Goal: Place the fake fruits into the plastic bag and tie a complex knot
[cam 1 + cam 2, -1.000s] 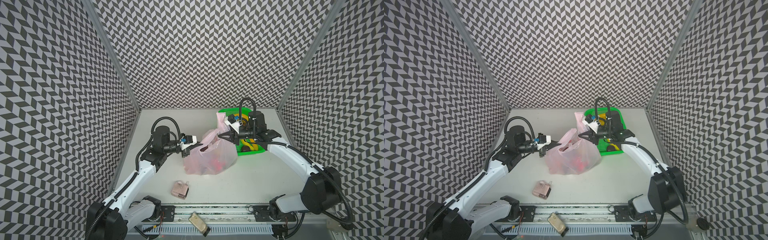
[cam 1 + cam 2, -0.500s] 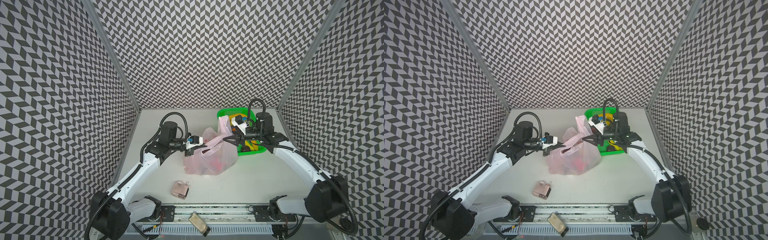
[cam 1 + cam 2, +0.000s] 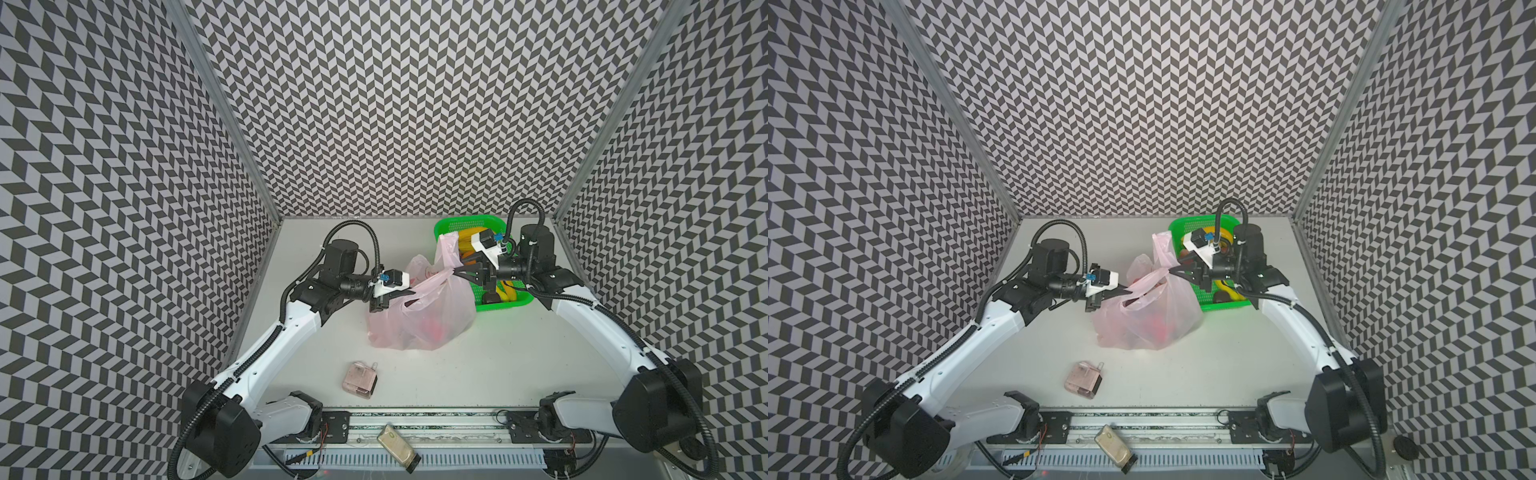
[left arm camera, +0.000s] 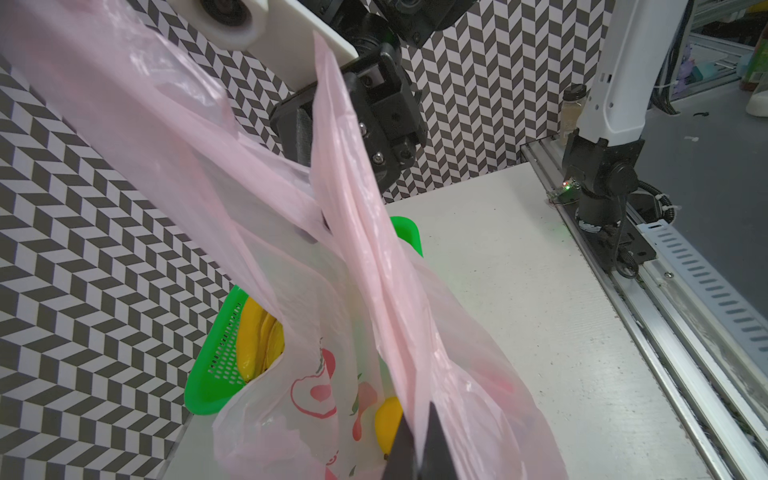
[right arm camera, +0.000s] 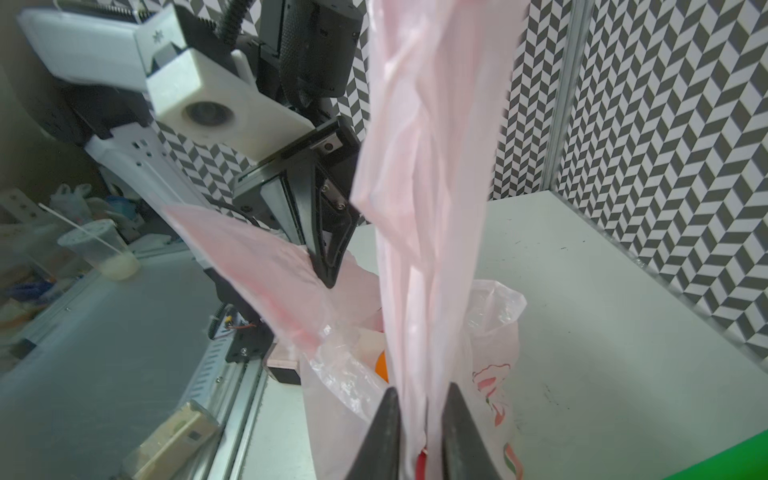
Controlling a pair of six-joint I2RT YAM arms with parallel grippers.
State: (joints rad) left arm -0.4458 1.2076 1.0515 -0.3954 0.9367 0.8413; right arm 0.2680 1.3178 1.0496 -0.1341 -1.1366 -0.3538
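Each gripper holds only one handle strip, so the robot's right gripper will open and pinch both strips at their crossing (image 3: pixel 445 274), which will free the left gripper for the knot.
The pale pink plastic bag (image 3: pixel 419 320) (image 3: pixel 1148 322) sits mid-table, red fake fruits showing through its film. My left gripper (image 3: pixel 409 294) (image 4: pixel 415 451) is shut on one handle strip. My right gripper (image 3: pixel 456 272) (image 5: pixel 419 440) is shut on the other handle strip, which rises as a tall pink band (image 5: pixel 428 166). The two strips cross near the right gripper (image 4: pixel 324 216); a knot does not show. Inside the bag lie a yellow fruit (image 4: pixel 388 419) and an orange (image 5: pixel 380 368). Yellow bananas (image 3: pixel 509 293) (image 4: pixel 257 336) and a dark brown fruit (image 3: pixel 491 297) stay in the basket.
The green basket (image 3: pixel 446 226) (image 3: pixel 1177 228) stands at the back right, right behind the bag. A small pinkish clear box (image 3: pixel 360 378) lies near the front edge. A tan flat object (image 3: pixel 397 446) rests on the front rail. Patterned walls close in three sides.
My left gripper has carried its handle to the right, closer over the bag. My right gripper opened briefly and has closed again on the other handle.
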